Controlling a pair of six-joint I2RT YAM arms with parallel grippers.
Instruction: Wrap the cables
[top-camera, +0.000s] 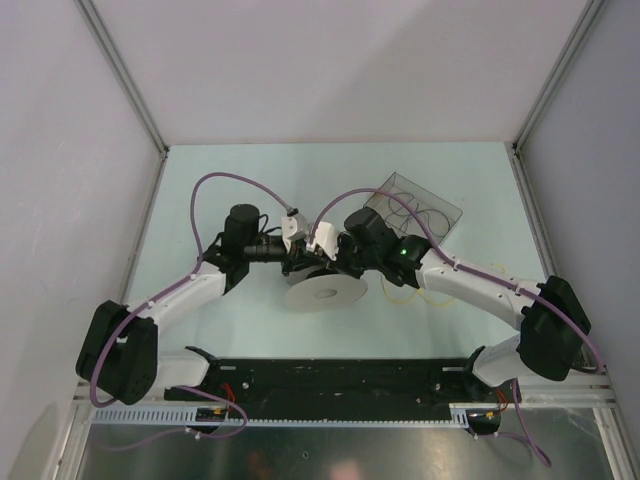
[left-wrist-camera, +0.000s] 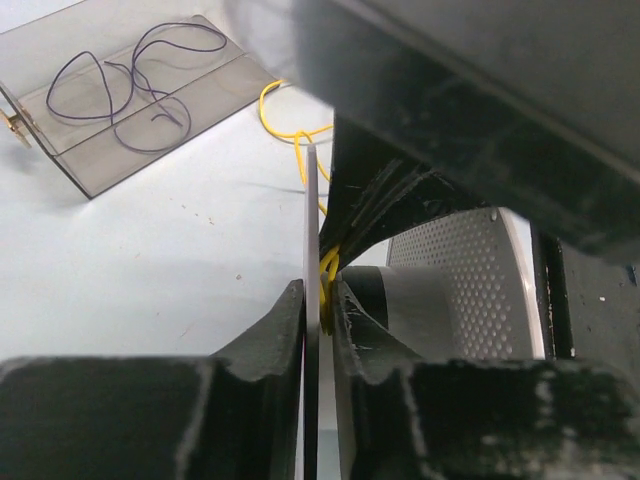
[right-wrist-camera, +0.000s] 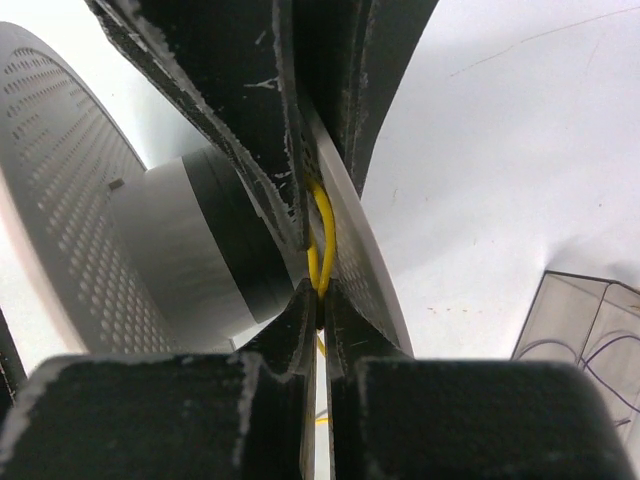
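Observation:
My right gripper, which pinches only the yellow cable, will open and back away from the spool, as my left gripper is closing on the cable at the spool's edge (right-wrist-camera: 384, 285).
A white perforated spool (top-camera: 326, 290) lies between both arms at mid-table. The yellow cable (top-camera: 400, 292) trails in loose loops from it to the right. My left gripper (left-wrist-camera: 318, 300) has closed round one thin spool flange (left-wrist-camera: 311, 220), its left finger against the flange. A strand of yellow cable (left-wrist-camera: 327, 268) sits in the slim gap at the right finger. My right gripper (right-wrist-camera: 318, 290) is shut on the yellow cable (right-wrist-camera: 325, 235), pinching it between the flanges next to the grey and black hub (right-wrist-camera: 190, 250). More cable (left-wrist-camera: 290, 135) lies on the table beyond.
A clear plastic box (top-camera: 420, 212) holding a thin purple wire (left-wrist-camera: 130, 90) stands at the back right, close behind the right arm. Grey walls enclose the table on three sides. A black rail (top-camera: 330, 385) runs along the near edge.

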